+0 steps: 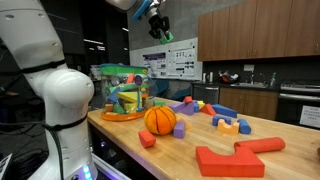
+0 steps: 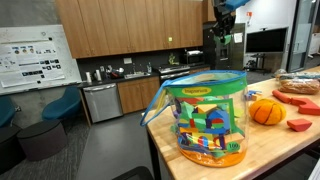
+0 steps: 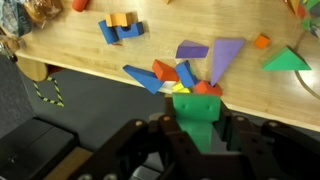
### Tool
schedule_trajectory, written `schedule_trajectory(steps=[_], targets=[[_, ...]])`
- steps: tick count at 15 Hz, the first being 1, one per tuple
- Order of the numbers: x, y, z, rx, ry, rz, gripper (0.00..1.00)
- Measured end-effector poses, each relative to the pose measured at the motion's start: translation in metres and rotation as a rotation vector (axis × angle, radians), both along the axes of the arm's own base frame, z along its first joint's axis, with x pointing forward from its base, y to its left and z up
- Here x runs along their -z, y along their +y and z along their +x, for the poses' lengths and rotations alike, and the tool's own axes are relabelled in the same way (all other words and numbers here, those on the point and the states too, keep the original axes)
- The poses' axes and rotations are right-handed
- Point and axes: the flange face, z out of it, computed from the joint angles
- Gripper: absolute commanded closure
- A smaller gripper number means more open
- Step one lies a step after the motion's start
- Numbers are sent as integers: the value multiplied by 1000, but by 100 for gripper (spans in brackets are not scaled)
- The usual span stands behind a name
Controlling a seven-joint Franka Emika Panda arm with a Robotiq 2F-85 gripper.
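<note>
Next, I let go of the green block on top of the colourful blocks inside the clear plastic tub [image 1: 131, 87].
My gripper [image 1: 160, 27] is high above the wooden table, shut on a green block [image 3: 196, 116]. In the wrist view the green block sits between the jaws, over the table's edge. Below it lies a cluster of blocks: a blue one [image 3: 140, 77], an orange one [image 3: 165, 71], a purple triangle [image 3: 226, 60] and a purple flat piece [image 3: 192, 49]. The gripper also shows at the top of an exterior view [image 2: 224, 22]. The green block shows as a small green piece at the fingers [image 1: 167, 36].
A clear plastic tub of colourful blocks [image 1: 122, 92] [image 2: 207, 118] stands on the table. An orange pumpkin-like ball [image 1: 160, 119] [image 2: 266, 111], red blocks [image 1: 231, 160] and several scattered blocks [image 1: 225, 118] lie around. A green triangle [image 3: 286, 61] lies to the right. Kitchen cabinets stand behind.
</note>
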Motion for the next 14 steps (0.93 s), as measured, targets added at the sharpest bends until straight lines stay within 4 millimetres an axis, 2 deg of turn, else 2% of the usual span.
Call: schedule_trajectory(steps=[3, 7, 10, 14], targets=[[-8, 56, 4, -94, -3, -80, 85], [0, 110, 16, -205, 14, -107, 85], [16, 140, 27, -280, 51, -106, 85], [39, 164, 38, -357, 129, -92, 85]])
